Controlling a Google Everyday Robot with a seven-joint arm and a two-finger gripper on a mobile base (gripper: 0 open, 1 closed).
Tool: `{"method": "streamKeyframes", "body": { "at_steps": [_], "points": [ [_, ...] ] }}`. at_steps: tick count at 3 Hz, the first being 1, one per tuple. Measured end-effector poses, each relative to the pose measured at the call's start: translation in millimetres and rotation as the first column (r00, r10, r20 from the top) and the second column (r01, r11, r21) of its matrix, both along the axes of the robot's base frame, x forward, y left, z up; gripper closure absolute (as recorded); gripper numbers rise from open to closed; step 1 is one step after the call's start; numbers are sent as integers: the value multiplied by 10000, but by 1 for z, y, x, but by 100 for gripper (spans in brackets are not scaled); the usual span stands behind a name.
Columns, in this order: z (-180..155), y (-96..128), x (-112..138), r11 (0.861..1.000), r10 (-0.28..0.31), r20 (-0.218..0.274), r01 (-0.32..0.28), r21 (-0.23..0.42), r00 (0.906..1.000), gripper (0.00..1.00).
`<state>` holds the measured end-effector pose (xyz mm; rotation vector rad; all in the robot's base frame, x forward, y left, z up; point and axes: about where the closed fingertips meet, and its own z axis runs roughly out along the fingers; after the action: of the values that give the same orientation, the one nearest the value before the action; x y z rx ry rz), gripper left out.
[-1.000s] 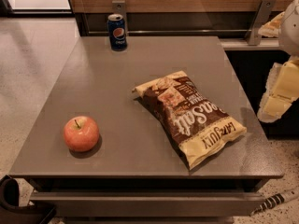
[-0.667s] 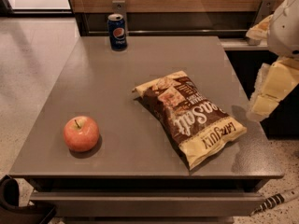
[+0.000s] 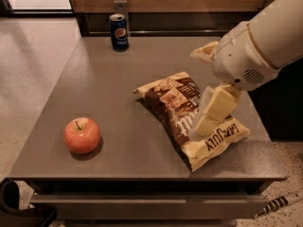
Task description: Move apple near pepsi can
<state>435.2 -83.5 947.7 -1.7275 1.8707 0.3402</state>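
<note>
The red-orange apple is my gripper's next target. It should close around the apple's middle (image 3: 83,136), with fingers on its near and far sides.
The red-orange apple (image 3: 82,135) with a short stem sits near the front left corner of the grey table (image 3: 109,84). The dark-blue pepsi can (image 3: 119,32) stands upright at the table's far edge, left of centre, well apart from the apple. My gripper (image 3: 211,113) hangs from the white arm (image 3: 258,44) that reaches in from the right. It is above the right side of the table, over a snack bag, far from both the apple and the can. It holds nothing that I can see.
A brown and yellow snack bag (image 3: 177,110) lies flat on the table's right half, under the gripper. A wooden wall with a dark ledge (image 3: 170,25) runs behind the table. A black object (image 3: 19,209) sits on the floor at the front left.
The arm has swung in from the right edge toward the left and now hangs over the snack bag. The apple, the can and the bag have not moved.
</note>
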Motion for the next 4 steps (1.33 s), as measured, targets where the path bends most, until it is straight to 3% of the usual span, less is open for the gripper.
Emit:
{"method": "streamKeyframes", "body": {
  "at_steps": [1, 2, 4],
  "points": [
    [-7, 46, -9, 9868, 496, 93, -504, 1538, 9987, 0],
    [-14, 87, -19, 9649, 922, 260, -957, 2444, 9954, 0],
    [-20, 96, -19, 9602, 987, 308, -1033, 2595, 9946, 0]
  ]
}}
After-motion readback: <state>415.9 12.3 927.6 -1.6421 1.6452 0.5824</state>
